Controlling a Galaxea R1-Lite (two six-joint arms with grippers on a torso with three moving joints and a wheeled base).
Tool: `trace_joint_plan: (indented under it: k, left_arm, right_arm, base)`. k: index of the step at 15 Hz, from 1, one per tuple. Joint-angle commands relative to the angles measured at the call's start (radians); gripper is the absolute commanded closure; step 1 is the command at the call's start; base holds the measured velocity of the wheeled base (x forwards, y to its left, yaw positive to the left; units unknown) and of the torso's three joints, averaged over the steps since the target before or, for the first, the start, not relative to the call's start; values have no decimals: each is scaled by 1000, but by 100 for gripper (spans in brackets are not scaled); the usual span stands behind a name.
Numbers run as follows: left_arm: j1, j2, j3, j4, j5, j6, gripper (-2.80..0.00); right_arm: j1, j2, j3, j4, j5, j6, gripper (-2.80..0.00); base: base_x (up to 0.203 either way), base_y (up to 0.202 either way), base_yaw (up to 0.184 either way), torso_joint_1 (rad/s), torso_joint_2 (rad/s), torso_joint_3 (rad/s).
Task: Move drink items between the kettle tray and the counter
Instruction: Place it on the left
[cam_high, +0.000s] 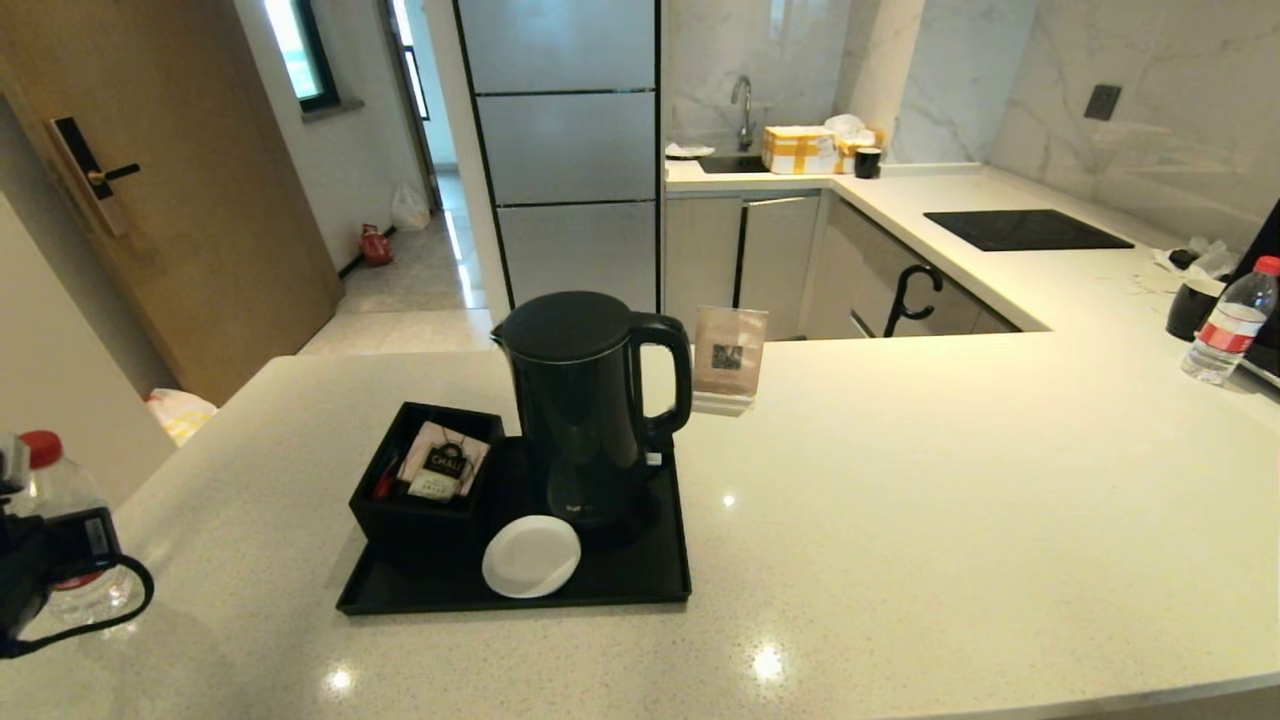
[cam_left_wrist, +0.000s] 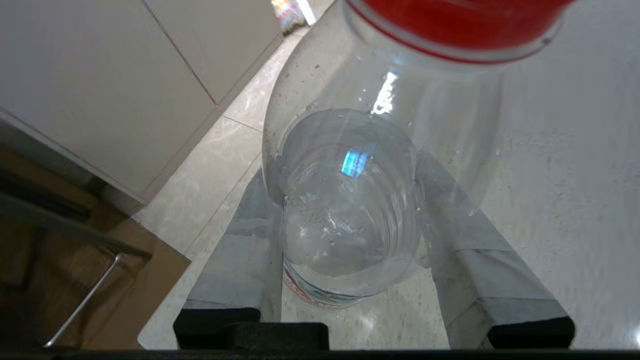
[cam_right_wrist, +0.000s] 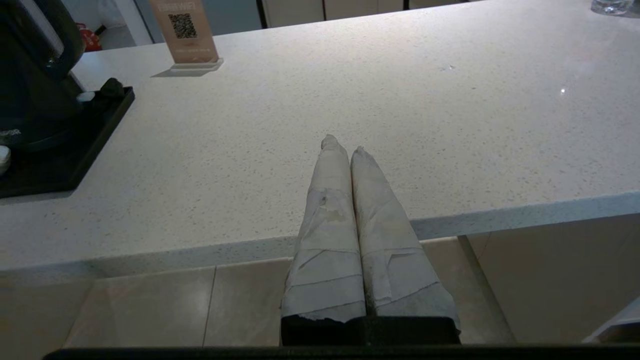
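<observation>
The robot's left gripper needs to put the water bottle down on the bare counter (cam_high: 178, 590) between the counter's edge and the kettle tray.
A clear water bottle with a red cap (cam_high: 50, 480) is held just above the pale speckled counter (cam_high: 900, 520) at its far left edge. My left gripper (cam_high: 60, 560) is shut on the water bottle (cam_left_wrist: 350, 215), one taped finger on each side of its body. The tall black kettle (cam_high: 585, 410) stands upright on the flat black kettle tray (cam_high: 640, 585) in the middle of the counter. My right gripper (cam_right_wrist: 341, 145) hangs shut and empty over the counter's front edge, right of the tray (cam_right_wrist: 75, 150); the head view does not show it.
On the tray, a black square box of sachets (cam_high: 425, 480) sits left of the kettle and a white coaster (cam_high: 531, 556) in front. A QR sign (cam_high: 728, 360) stands behind. At far right stand a second water bottle (cam_high: 1228, 322), a black cup (cam_high: 1192, 305) and the hob (cam_high: 1025, 230).
</observation>
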Motion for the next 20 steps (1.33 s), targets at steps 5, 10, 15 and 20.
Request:
trace_joint_plan:
  k: [5,10,15,20]
  left_arm:
    - [-77,-98,-174,330,53,-153,0]
    - [-79,-39,-165,332,37,-217,0]
    - [-80,-28,-148,327,22,-245,0]
    - [-90,-34,-120,278,22,-253,0]
  right_arm:
    - [0,0,0,-1,0,-1,0]
    - [0,0,0,-1,0,-1,0]
    - [0,0,0,-1,0,1,0]
    - [0,0,0,-1,0,1,0]
  base:
    - [0,0,0,0,0,0]
    - [0,0,0,0,0,0]
    - [0,0,0,0,0,0]
    - [0,0,0,0,0,0]
